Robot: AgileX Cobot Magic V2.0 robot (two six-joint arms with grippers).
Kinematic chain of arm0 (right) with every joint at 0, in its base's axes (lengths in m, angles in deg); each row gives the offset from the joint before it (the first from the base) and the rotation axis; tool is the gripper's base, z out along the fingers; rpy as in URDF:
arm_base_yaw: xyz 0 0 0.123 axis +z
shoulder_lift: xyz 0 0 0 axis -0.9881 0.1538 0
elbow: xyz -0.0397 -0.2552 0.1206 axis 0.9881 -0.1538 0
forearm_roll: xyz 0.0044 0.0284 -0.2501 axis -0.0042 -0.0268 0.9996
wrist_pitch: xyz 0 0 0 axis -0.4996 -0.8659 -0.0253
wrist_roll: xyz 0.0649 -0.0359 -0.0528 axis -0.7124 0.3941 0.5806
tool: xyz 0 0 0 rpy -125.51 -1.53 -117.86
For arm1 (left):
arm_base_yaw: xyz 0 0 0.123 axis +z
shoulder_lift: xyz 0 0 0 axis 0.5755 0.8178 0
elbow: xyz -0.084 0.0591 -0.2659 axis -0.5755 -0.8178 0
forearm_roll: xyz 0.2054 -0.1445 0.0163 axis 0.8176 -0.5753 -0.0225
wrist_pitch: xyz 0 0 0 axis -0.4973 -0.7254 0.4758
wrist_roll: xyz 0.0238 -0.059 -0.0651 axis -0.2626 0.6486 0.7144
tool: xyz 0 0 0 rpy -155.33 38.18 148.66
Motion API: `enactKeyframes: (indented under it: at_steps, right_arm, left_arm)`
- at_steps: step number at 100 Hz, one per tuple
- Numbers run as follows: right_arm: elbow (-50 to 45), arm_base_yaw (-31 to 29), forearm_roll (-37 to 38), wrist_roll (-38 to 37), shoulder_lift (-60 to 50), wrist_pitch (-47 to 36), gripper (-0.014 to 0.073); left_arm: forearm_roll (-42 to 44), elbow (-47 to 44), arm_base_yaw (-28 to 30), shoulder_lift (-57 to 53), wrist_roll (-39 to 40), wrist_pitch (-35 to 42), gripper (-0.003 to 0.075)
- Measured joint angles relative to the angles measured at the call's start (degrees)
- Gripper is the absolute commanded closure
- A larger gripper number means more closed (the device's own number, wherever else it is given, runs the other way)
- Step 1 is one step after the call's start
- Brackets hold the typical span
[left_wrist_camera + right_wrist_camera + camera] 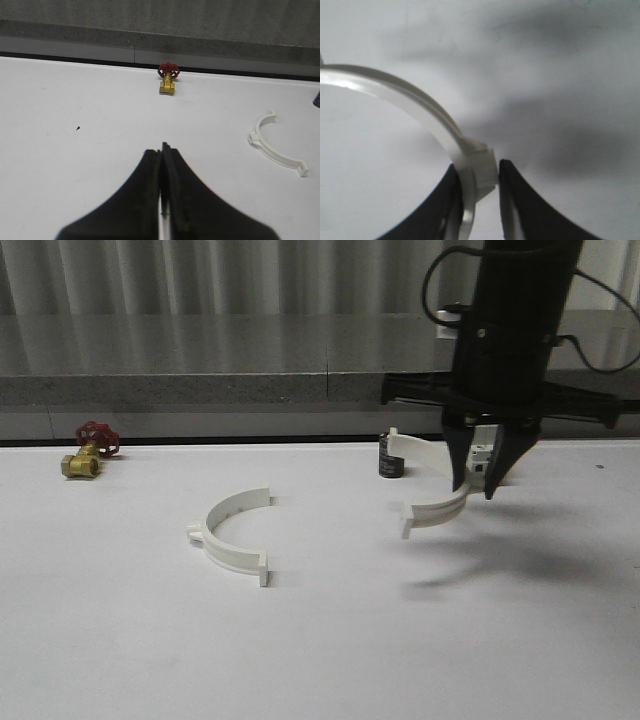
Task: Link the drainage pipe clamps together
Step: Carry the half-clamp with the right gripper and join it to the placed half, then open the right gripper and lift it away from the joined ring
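Note:
I will have my right gripper release its drainage pipe clamp against the open ends of the clamp (320,529) that is lying on the table.
One white half-ring drainage pipe clamp (232,540) lies flat on the white table left of centre, also seen in the left wrist view (272,152). My right gripper (476,486) holds the other drainage pipe clamp (437,508) by its outer lug, raised above the table with its shadow below. In the right wrist view this clamp (410,97) arcs away from the right gripper (479,169), whose fingers press the lug. The left gripper (163,150) is shut with nothing in it, high over bare table.
A brass valve with a red handle (85,452) sits at the far left near the back edge, also visible from the left wrist (168,80). A small dark cylinder (391,457) and a white boxy part (482,455) stand behind the held clamp. A grey ledge (200,390) borders the back.

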Motion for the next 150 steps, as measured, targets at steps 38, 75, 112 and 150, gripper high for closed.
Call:
enactKeyframes:
  at_steps: [38, 75, 112, 150]
  right_arm:
    - [11.83, 6.99, 1.14, -2.41, 10.21, 2.81, 0.0533]
    - [17.45, 8.10, 1.14, -5.00, 15.15, 3.66, 0.0533]
    - [19.72, 9.85, 1.25, -4.82, 17.84, 3.92, 0.0533]
    - [19.72, 9.85, 1.37, -4.37, 17.99, 2.44, 0.0222]
  left_arm:
    - [0.00, 0.00, 0.00, 0.00, 0.00, 0.00, 0.0741]
    - [0.00, 0.00, 0.00, 0.00, 0.00, 0.00, 0.0741]
    - [0.00, 0.00, 0.00, 0.00, 0.00, 0.00, 0.0741]
    - [0.00, 0.00, 0.00, 0.00, 0.00, 0.00, 0.0741]
